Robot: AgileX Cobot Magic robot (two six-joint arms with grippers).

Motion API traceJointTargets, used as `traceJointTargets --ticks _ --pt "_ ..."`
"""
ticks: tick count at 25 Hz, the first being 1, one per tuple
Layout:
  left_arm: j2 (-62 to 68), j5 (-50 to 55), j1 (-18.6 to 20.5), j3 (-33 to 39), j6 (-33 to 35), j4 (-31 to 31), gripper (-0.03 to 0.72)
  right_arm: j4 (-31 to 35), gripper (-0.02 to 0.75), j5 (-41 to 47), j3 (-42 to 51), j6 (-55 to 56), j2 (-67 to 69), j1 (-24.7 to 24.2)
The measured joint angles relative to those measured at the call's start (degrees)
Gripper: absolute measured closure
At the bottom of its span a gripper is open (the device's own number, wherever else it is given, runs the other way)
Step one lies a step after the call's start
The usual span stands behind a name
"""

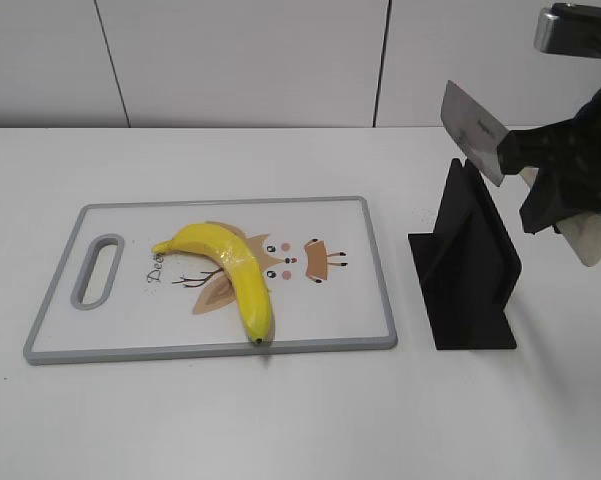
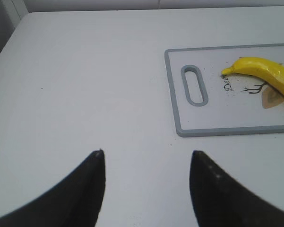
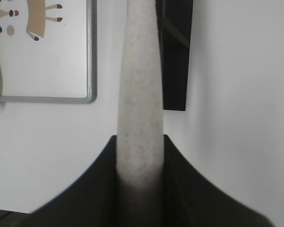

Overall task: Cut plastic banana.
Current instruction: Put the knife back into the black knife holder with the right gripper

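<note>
Next, I set the knife down along the sloping top of the black stand [image 1: 499, 228] [image 3: 172, 23] with my right gripper.
The plastic banana [image 1: 230, 268] is glossy yellow and curved. It lies on the white cutting board [image 1: 360, 215], stem to the left and dark tip at the front edge. It also shows in the left wrist view [image 2: 267, 73]. My right gripper [image 1: 540, 175] is shut on a knife [image 1: 473, 131] with a speckled white handle [image 3: 139, 104]. It holds the knife in the air above the black stand [image 1: 467, 270], right of the board. My left gripper [image 2: 146, 153] is open and empty over bare table, left of the board [image 2: 172, 94].
The black knife stand [image 3: 176, 52] sits on the table just right of the cutting board [image 3: 90, 56]. The board has a grey rim and a handle slot [image 1: 97, 270] at its left end. A white wall runs behind the table.
</note>
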Motion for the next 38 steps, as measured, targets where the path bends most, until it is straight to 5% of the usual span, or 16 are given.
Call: traceJointTargets --ticks 31,33,38 --pt "0.0 0.0 0.0 0.0 -0.05 0.0 0.155 4.22 0.566 -3.0 7.96 -0.01 3.88 0.0" --pt "0.0 0.0 0.0 0.0 -0.05 0.0 0.155 5.08 0.516 -3.02 7.96 -1.02 3.92 0.0" --pt "0.0 0.0 0.0 0.0 -0.05 0.0 0.155 6.11 0.186 -2.97 7.96 -3.06 2.83 0.0"
